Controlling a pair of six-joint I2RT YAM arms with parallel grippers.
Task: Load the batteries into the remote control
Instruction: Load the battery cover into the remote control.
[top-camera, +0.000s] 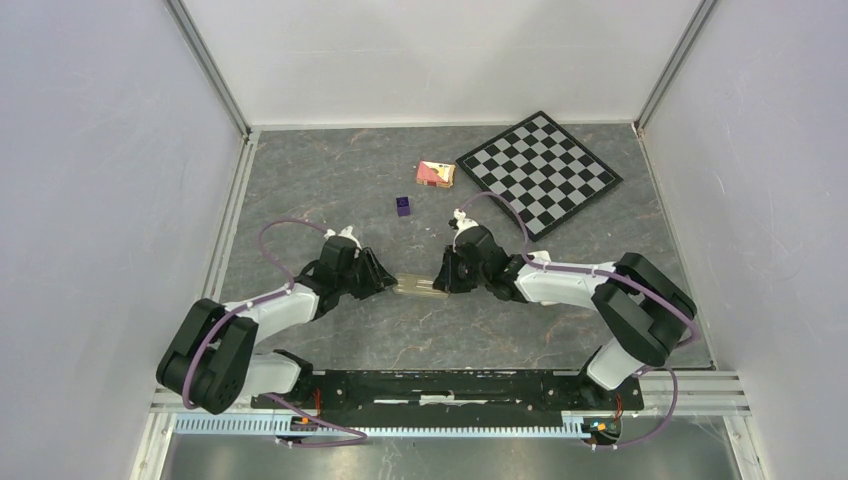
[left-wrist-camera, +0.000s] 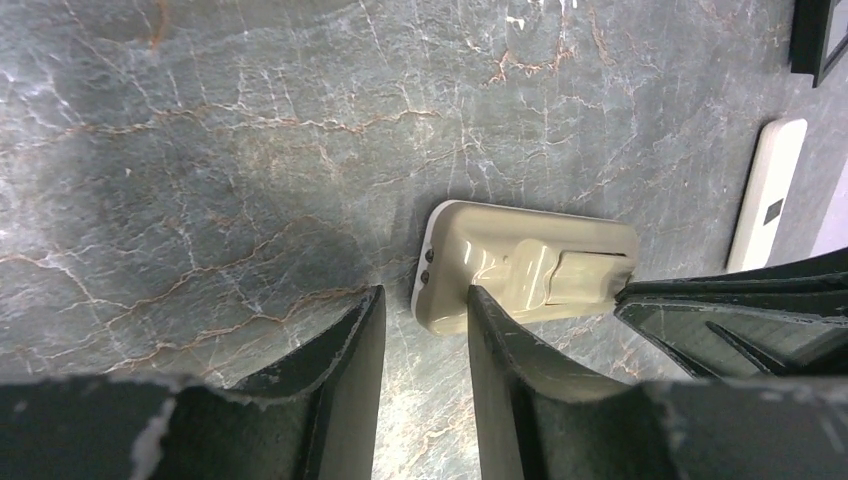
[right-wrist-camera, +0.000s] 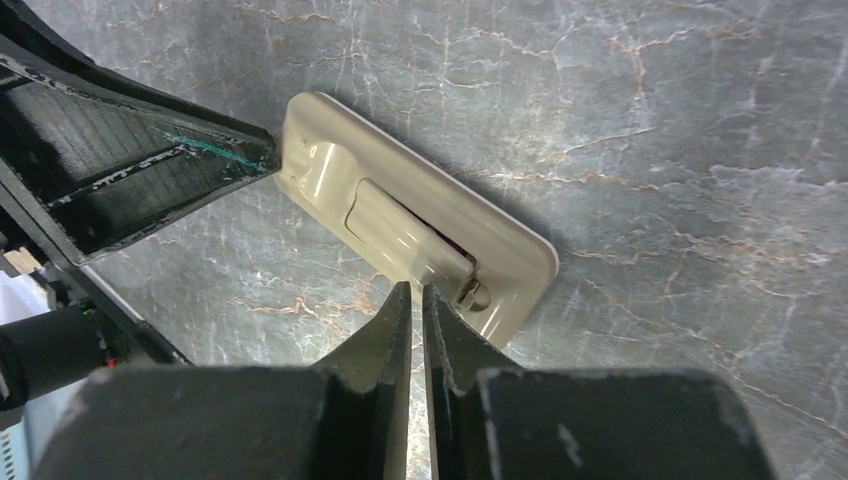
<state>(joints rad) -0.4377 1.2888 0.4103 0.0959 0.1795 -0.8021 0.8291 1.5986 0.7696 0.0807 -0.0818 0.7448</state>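
Observation:
The right gripper's shut fingers sit at the cover's near edge, next to the latch, so the robot should open them and lift the cover by its latch end (right-wrist-camera: 467, 288).
The remote control (top-camera: 420, 288) lies back up on the table between my two grippers, its olive-tan shell (left-wrist-camera: 530, 265) showing the battery cover. The cover (right-wrist-camera: 405, 230) looks slightly ajar, with a dark slit along its far edge. My left gripper (left-wrist-camera: 425, 295) is open at the remote's left end, one fingertip (left-wrist-camera: 472, 296) touching its near edge. My right gripper (right-wrist-camera: 417, 290) is shut, its tips against the cover's near edge by the latch. A small dark purple-blue box stands farther back on the table, apart from both grippers.
A pink and orange box (top-camera: 436, 174) and a chessboard (top-camera: 540, 170) lie at the back right. A white-backed remote (left-wrist-camera: 768, 195) lies beyond the olive one in the left wrist view. Walls close in the table on three sides.

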